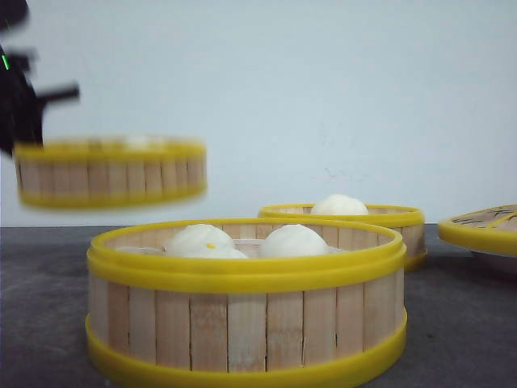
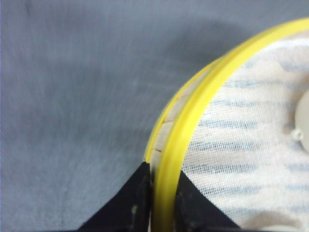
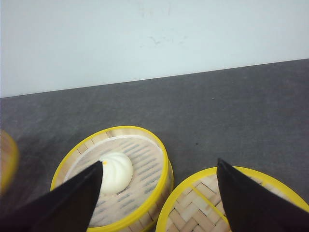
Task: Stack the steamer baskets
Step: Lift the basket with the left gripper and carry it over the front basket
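The robot's left gripper should release the steamer basket, now hanging above table height, on top of the front basket holding white buns [image 1: 250,239].
A steamer basket [image 1: 111,171] hangs blurred in the air at the left, above table height. My left gripper [image 2: 162,170] is shut on its yellow rim [image 2: 203,101], one finger outside the wall and one inside over the white liner cloth. A second basket [image 1: 246,323] with white buns stands close in front on the table. A third basket [image 1: 388,218] holding one bun [image 3: 116,171] sits behind it to the right. My right gripper [image 3: 159,163] hovers open above that third basket [image 3: 145,193] and holds nothing.
A flat yellow-rimmed woven lid [image 3: 203,208] lies beside the third basket, at the right edge in the front view [image 1: 485,226], on a white plate. The dark grey table [image 3: 231,111] runs back to a white wall [image 1: 323,97].
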Robot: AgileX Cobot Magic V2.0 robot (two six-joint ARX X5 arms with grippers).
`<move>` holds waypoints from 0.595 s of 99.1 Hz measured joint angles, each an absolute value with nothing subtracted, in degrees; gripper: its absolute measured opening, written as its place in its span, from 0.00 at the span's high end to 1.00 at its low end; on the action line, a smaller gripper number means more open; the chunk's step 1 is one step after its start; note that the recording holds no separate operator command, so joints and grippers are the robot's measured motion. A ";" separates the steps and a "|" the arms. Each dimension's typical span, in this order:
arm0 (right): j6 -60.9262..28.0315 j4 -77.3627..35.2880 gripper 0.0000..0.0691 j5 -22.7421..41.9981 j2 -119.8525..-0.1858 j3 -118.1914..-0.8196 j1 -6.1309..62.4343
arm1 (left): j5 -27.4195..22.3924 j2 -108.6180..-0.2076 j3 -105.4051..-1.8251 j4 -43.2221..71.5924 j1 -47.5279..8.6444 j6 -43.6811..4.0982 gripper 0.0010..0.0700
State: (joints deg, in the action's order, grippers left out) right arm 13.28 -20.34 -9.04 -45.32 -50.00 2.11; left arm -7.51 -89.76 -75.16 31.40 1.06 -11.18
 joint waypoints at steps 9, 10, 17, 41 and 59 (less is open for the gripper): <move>13.28 -20.34 0.33 -9.04 -45.30 -50.00 2.11 | -9.98 -85.17 -75.50 33.67 1.30 -10.83 0.98; 13.30 -20.34 0.33 -9.04 -45.30 -50.00 2.11 | -10.39 -84.82 -75.50 34.04 1.28 -10.72 0.98; 13.30 -20.36 0.33 -9.04 -45.15 -50.00 2.11 | -13.47 -82.67 -75.50 37.26 0.69 -9.82 0.98; 13.30 -20.40 0.33 -9.06 -42.98 -50.00 2.11 | -17.61 -79.29 -75.48 44.14 -7.68 -5.58 0.98; 13.30 -21.58 0.33 -9.06 -41.93 -50.00 2.11 | -17.41 -79.44 -75.46 44.82 -16.84 -3.31 0.98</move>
State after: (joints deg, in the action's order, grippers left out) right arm 13.30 -21.58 -9.06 -41.93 -50.00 2.11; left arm -17.41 -79.44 -75.46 44.82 -16.84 -3.31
